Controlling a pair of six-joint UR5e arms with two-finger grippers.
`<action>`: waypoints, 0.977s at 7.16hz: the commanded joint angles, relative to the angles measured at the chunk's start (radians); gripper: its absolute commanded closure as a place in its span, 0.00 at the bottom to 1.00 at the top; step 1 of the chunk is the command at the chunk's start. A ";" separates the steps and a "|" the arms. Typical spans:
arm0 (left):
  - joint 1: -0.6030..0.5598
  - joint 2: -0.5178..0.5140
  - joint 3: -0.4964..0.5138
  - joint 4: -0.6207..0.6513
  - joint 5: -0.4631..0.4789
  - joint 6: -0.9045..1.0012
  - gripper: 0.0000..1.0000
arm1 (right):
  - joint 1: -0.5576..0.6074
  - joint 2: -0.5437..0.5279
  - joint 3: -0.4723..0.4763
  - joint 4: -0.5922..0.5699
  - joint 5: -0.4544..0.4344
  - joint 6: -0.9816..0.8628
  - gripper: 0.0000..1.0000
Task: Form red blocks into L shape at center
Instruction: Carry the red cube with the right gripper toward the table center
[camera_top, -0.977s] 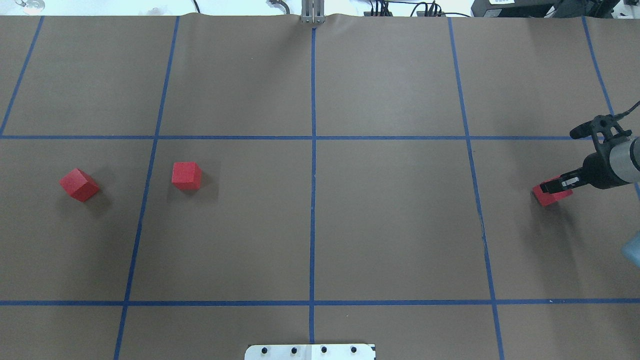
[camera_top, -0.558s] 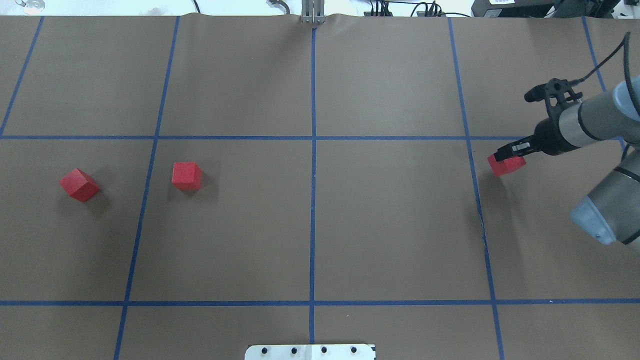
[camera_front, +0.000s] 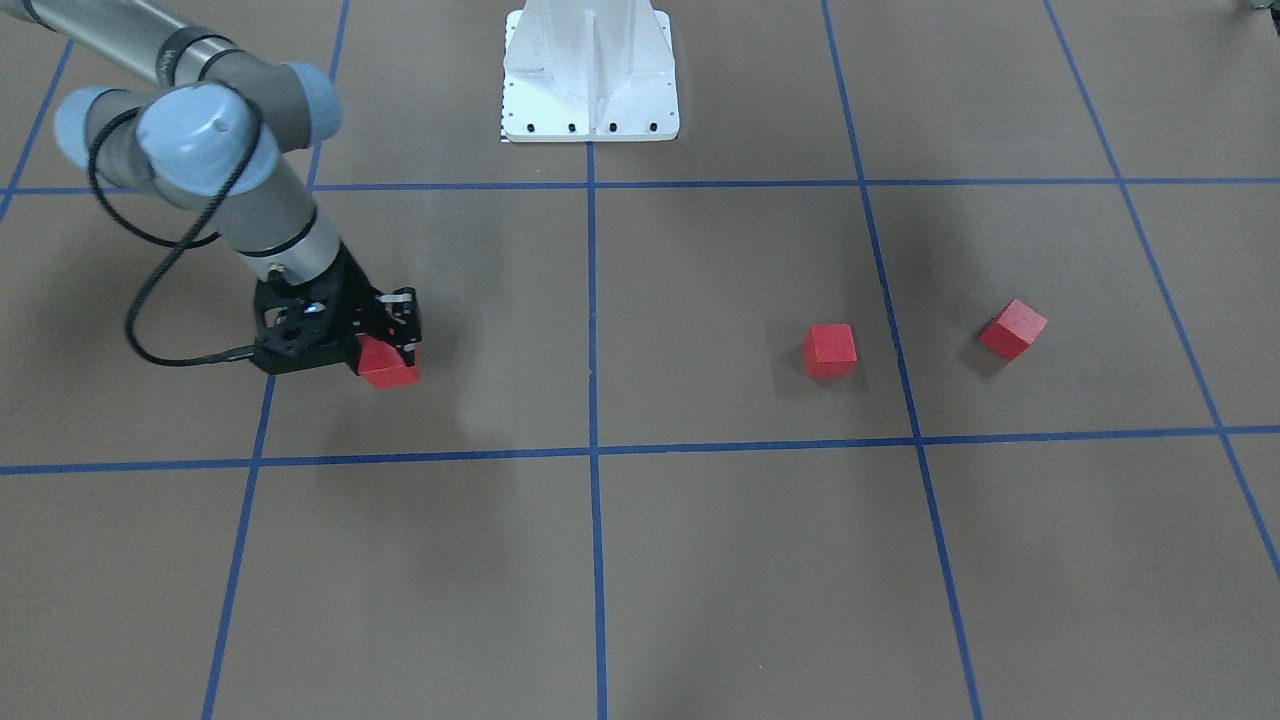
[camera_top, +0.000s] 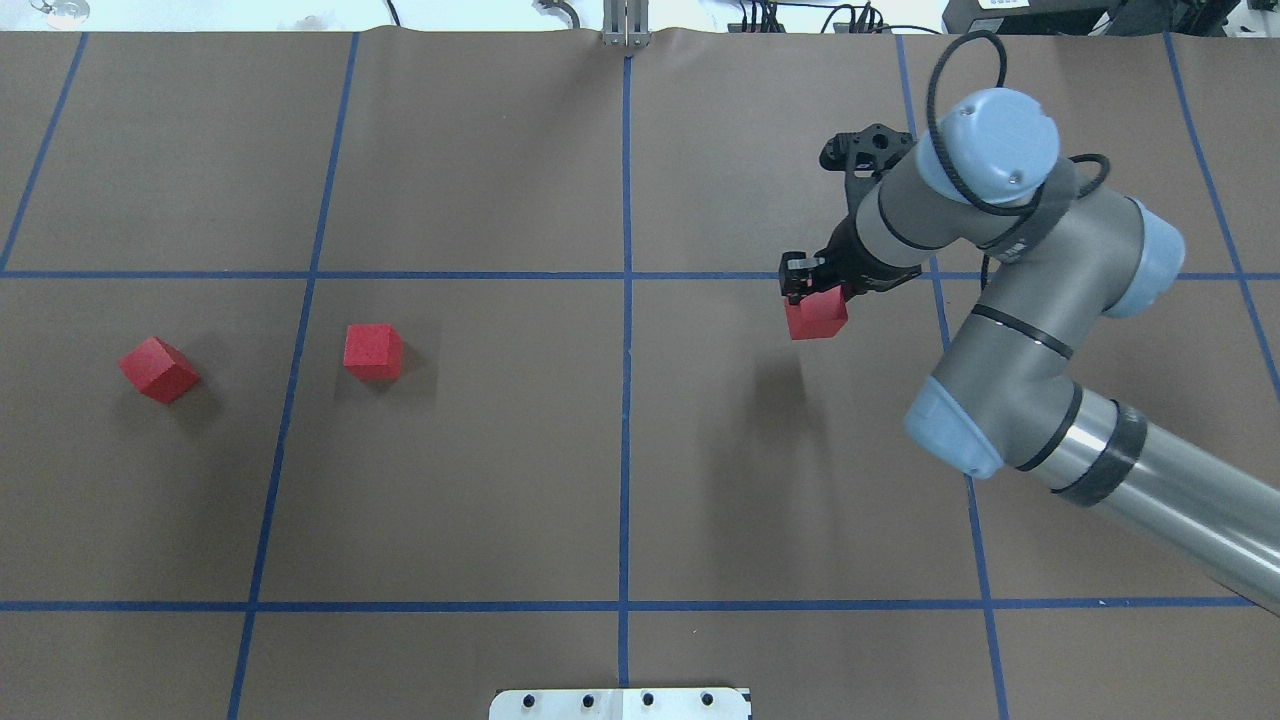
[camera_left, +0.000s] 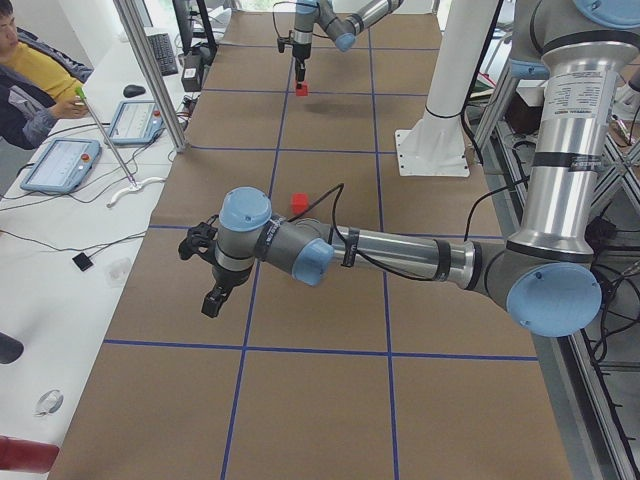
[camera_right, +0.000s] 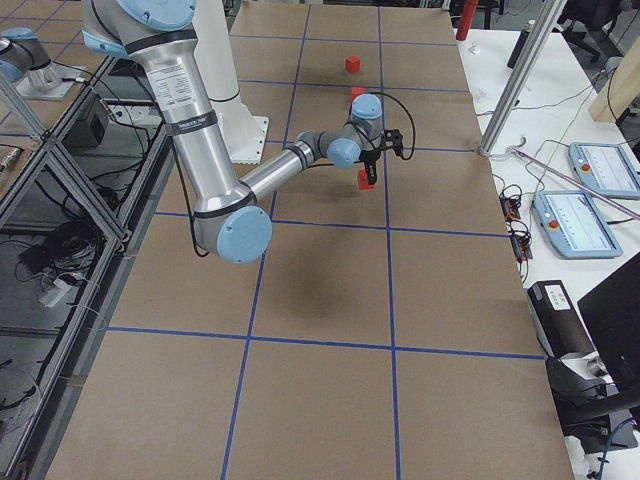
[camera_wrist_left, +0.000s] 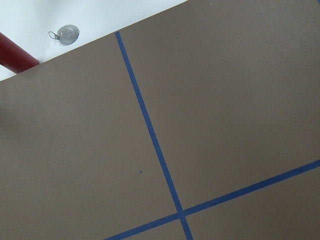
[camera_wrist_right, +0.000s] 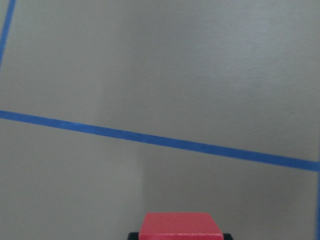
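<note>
The blue tape line from the base plate (camera_front: 590, 310) has a spot midway between the crossing lines. Next, my right gripper lets go of the red block, which it holds above the paper now, there.
My right gripper (camera_top: 812, 296) is shut on a red block (camera_top: 818, 318) and holds it above the paper, in the centre-right grid square near its far right corner. It also shows in the front-facing view (camera_front: 391, 352) with the block (camera_front: 388, 370). The right wrist view shows the block's top (camera_wrist_right: 180, 226) at the bottom edge. Two more red blocks lie on the left: one (camera_top: 372, 351) square-on, one (camera_top: 158, 369) turned at an angle. My left gripper (camera_left: 212, 302) shows only in the exterior left view, above the paper; I cannot tell if it is open.
Blue tape lines (camera_top: 626, 300) divide the brown paper into grid squares. The white robot base plate (camera_top: 620, 703) sits at the near edge. An operator (camera_left: 30, 70) and tablets (camera_left: 60, 165) are at a side table beyond the far edge.
My right arm has carried the red block from the far right of the table leftward, across the tape line into the centre-right square. The two left blocks have not moved.
</note>
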 joint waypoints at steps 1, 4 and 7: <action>0.000 0.000 0.001 0.000 0.000 -0.002 0.00 | -0.191 0.153 -0.015 -0.115 -0.229 0.277 1.00; 0.000 0.000 -0.001 0.000 0.000 -0.002 0.00 | -0.247 0.327 -0.222 -0.114 -0.260 0.328 1.00; 0.000 0.000 0.001 0.000 -0.001 -0.002 0.00 | -0.267 0.312 -0.222 -0.140 -0.246 0.296 1.00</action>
